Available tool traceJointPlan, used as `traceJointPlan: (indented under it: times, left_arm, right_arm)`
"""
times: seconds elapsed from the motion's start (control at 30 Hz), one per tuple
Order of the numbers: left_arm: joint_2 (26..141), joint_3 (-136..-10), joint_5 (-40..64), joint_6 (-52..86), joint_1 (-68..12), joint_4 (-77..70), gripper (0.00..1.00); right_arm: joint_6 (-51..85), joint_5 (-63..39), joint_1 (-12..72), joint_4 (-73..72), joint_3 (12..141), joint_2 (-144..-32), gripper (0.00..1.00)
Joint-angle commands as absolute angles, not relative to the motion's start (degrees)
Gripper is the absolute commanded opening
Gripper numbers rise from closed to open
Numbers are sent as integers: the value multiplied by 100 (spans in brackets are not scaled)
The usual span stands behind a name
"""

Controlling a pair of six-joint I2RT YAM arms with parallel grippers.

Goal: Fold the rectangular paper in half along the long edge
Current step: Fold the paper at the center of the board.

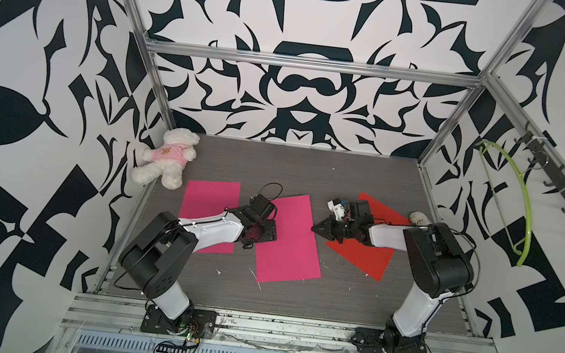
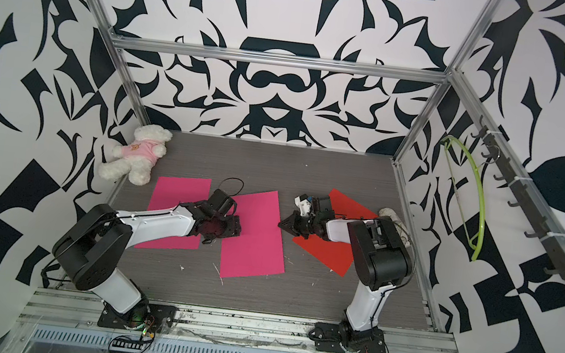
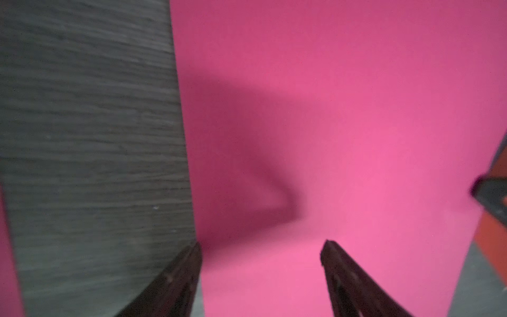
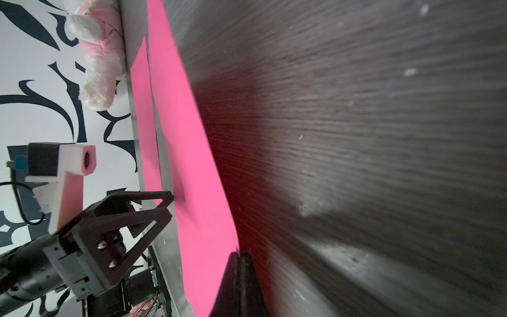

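Note:
My left gripper will pinch just that edge (image 3: 201,258), the pink paper's long edge, as it reaches too far over it, before my right gripper folds the paper's opposite edge over.
A bright pink rectangular paper (image 1: 287,244) (image 2: 255,240) lies flat in the middle of the grey table, slightly skewed. My left gripper (image 1: 267,228) (image 3: 262,245) hangs open just over the paper's left long edge, one finger above the table and the other above the sheet (image 3: 343,109). Nothing is between its fingers. My right gripper (image 1: 314,228) (image 4: 241,254) is shut and turned on its side, its tip at the sheet's right long edge (image 4: 197,178). Whether that edge is caught between its fingers does not show.
A second pink paper (image 1: 210,198) lies left of the first, partly under the left arm. A red paper (image 1: 370,254) lies under the right arm. A white teddy bear (image 1: 169,158) sits at the back left, a pale object (image 1: 419,218) by the right wall.

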State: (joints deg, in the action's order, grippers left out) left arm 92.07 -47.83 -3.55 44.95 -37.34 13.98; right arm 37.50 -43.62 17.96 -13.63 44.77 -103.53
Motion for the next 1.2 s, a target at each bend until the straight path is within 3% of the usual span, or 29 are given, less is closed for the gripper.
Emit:
traceJointPlan:
  times: [0.0,0.07,0.23,0.43,0.77,0.97,1.17]
  left_arm:
    - [9308,-4583,-338,4537,-3709,2153,94]
    - [9189,-4591,-472,4544,-3709,2258,100]
    - [9075,-4488,-543,4603,-3710,2271,98]
    - [9149,-4294,-66,4857,-3713,1782,63]
    - [9504,-4237,246,4930,-3709,1392,31]
    - [9569,-4237,255,4931,-3709,1413,25]
    - [9722,-4360,280,4891,-3709,1474,26]
  right_arm:
    - [3573,-4245,1747,-1310,4474,-10057,0]
    - [3487,-4212,1709,-1211,4475,-10022,0]
    - [3338,-4149,1600,-983,4465,-9874,0]
    - [3390,-4062,1577,-889,4474,-9765,0]
    - [3647,-3825,1581,-912,4387,-9669,0]
    - [3697,-3699,1577,-853,4338,-9564,0]
    - [3793,-3358,1576,-792,4213,-9340,0]
